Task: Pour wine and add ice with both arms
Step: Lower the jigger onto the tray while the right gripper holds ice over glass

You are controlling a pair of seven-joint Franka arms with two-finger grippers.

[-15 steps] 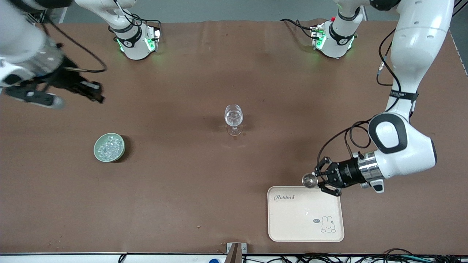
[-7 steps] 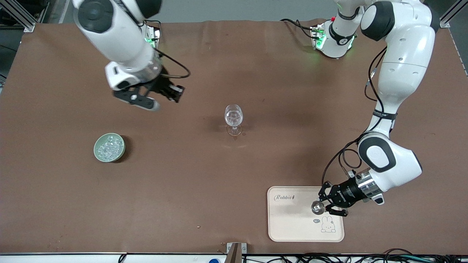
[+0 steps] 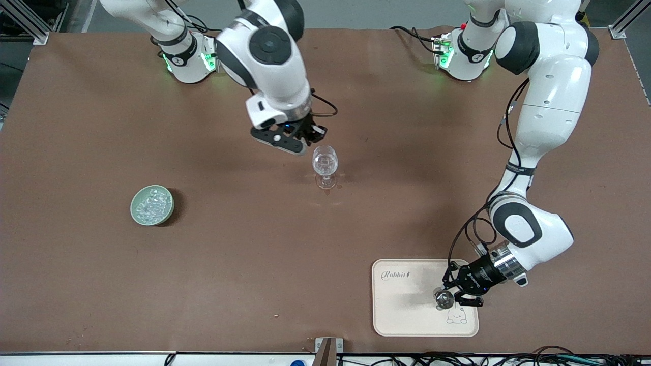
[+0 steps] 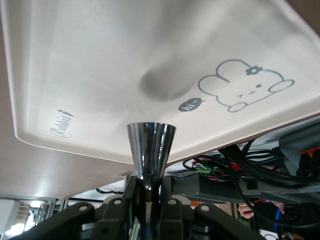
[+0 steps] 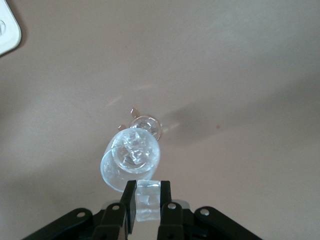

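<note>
My right gripper is to release the ice cube onto the clear chunks inside the stemmed glass [image 3: 325, 164] [image 5: 134, 154].
A clear stemmed glass [image 3: 325, 163] stands mid-table with clear chunks inside [image 5: 131, 159]. My right gripper [image 3: 314, 135] hovers just above and beside its rim, shut on one ice cube [image 5: 148, 201]. More ice [image 3: 151, 203] fills a pale green bowl [image 3: 134, 209] toward the right arm's end of the table. My left gripper [image 3: 449, 295] is low over the cream rabbit tray [image 3: 407, 310], shut on the stem of a shiny metal cup [image 3: 443, 299], which flares out ahead of the fingers [image 4: 150, 145]. No wine shows in any view.
The tray [image 4: 100, 75] lies near the table's front edge toward the left arm's end. Cables and a metal bracket [image 3: 328, 349] run along that edge. Both arm bases [image 3: 189, 58] stand at the back of the brown table.
The right arm swung from its end of the table to the glass, carrying the ice cube. The left gripper carried the metal cup from the tray's back edge to over its middle.
</note>
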